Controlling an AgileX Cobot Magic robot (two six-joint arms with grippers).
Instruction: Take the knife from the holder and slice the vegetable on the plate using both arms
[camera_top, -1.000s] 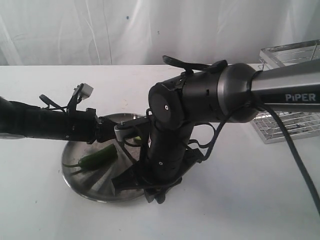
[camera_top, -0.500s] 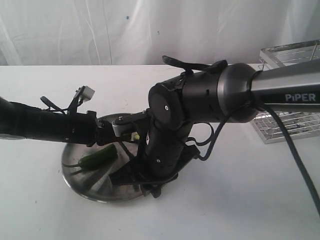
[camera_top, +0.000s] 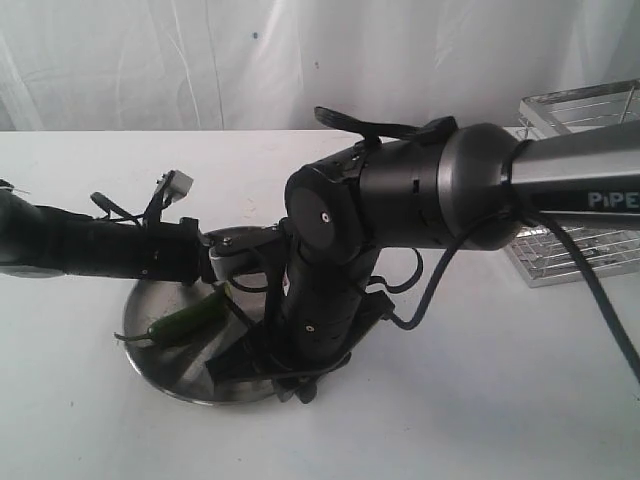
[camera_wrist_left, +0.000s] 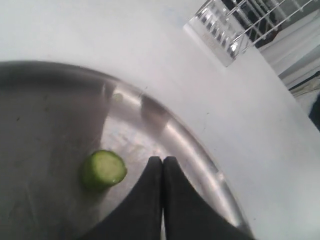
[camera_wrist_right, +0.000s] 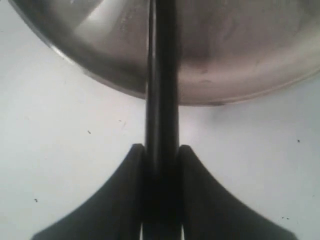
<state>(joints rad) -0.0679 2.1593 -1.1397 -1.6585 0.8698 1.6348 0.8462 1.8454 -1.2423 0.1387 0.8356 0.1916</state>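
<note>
I should set the knife down with my right gripper on the steel plate (camera_top: 245, 312), against the cut end of the dark-green vegetable. The knife is now held low over the plate.
The steel plate (camera_top: 150, 362) lies left of centre with the dark-green vegetable (camera_top: 185, 322) lying across it, stem to the left. My left gripper (camera_wrist_left: 162, 161) is shut with nothing between its fingers, hovering over the plate's rim (camera_wrist_left: 200, 150) beside a small round cut slice (camera_wrist_left: 103, 170). My right gripper (camera_wrist_right: 161, 150) is shut on the knife (camera_wrist_right: 161, 75), whose dark length runs out over the plate (camera_wrist_right: 235, 60). In the exterior view the knife's blade (camera_top: 228, 362) shows low over the plate under the right arm. The wire holder (camera_top: 570, 260) stands at the far right.
The bulky right arm (camera_top: 400, 200) reaches across the middle and hides the plate's right half. The left arm (camera_top: 90, 248) comes in from the left edge. A white curtain hangs behind the table. The holder (camera_wrist_left: 235, 25) also shows in the left wrist view.
The right arm has shifted left, the left arm slightly right. The left gripper has barely moved, and the vegetable has slid slightly left and tilted. The right gripper keeps hold of the knife.
</note>
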